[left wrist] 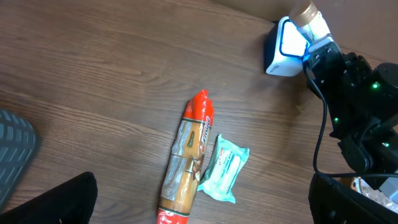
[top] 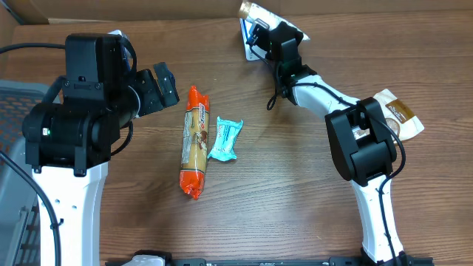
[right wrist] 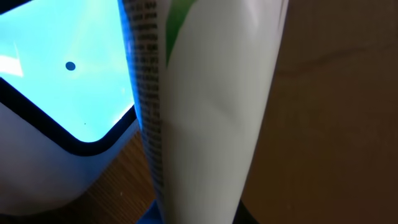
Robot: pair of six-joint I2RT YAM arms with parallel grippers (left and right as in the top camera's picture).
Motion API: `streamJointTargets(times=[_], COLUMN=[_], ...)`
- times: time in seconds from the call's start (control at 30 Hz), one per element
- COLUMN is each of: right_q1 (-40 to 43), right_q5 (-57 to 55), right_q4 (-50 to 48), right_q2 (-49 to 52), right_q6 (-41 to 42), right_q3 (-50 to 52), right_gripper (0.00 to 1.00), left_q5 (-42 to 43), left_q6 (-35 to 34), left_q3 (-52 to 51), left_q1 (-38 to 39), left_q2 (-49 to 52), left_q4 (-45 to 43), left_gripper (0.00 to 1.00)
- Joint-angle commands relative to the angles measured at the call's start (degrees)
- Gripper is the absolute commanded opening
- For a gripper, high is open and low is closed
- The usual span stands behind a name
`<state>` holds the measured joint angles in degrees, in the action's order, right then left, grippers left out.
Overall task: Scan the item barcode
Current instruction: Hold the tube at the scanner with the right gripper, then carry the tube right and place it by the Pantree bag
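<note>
I will set the white tube down with my right gripper on the near side of the brown and white pouch [top: 387, 149]. The tube is now held against the scanner's glowing window.
My right gripper [top: 267, 31] is shut on a white tube [right wrist: 199, 106] with a tan cap [top: 253, 12] and small print down one side. It holds the tube right against the glowing window [right wrist: 56, 74] of the white and blue scanner [top: 251, 44] at the table's back middle. The left wrist view shows the scanner [left wrist: 283, 43] with the tube [left wrist: 309, 17] over its top. My left gripper [top: 166, 85] hangs open above the table, empty, with its dark fingers [left wrist: 62, 202] either side of an orange sausage-shaped pack [top: 194, 142].
A teal packet [top: 225, 138] lies beside the orange pack. A brown and white pouch [top: 397, 113] rests at the right, by the right arm's elbow. A grey basket [top: 15, 140] stands at the left edge. A cardboard wall runs along the back.
</note>
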<state>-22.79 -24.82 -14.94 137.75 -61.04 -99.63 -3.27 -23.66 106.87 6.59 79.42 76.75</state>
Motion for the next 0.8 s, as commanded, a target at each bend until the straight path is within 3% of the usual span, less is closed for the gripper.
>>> streamJointTargets(times=[0.0,0.2,0.4,0.57,0.77], right_q1=[-0.13,-0.50,-0.28,0.90,6.14], right_q5=[0.48,0.52,4.98,18.01,49.46], right_q4=[-1.46,1.14,14.88,32.76,53.62], right_q2=[-1.18,-4.37,-14.88,-28.55,-42.10], right_q6=[4.28,14.56,25.35,45.31,63.43], right_q3=[-2.45,-2.47,-2.47,-2.47,-2.45], right_gripper=[0.04,0.04,0.04,0.04,0.04], left_q5=[-0.31,-0.31,-0.31,-0.31,-0.31], left_q6=[-0.37,-0.37,-0.37,-0.37,-0.37], left_q3=[0.90,0.90,0.90,0.90,0.90], left_q1=[-0.20,-0.20,-0.20,-0.20,-0.20], left_q2=[0.09,0.09,0.09,0.09,0.09], left_q4=[-0.07,-0.07,-0.07,-0.07,-0.07], left_gripper=[1.00,1.00,0.99,0.99,0.99])
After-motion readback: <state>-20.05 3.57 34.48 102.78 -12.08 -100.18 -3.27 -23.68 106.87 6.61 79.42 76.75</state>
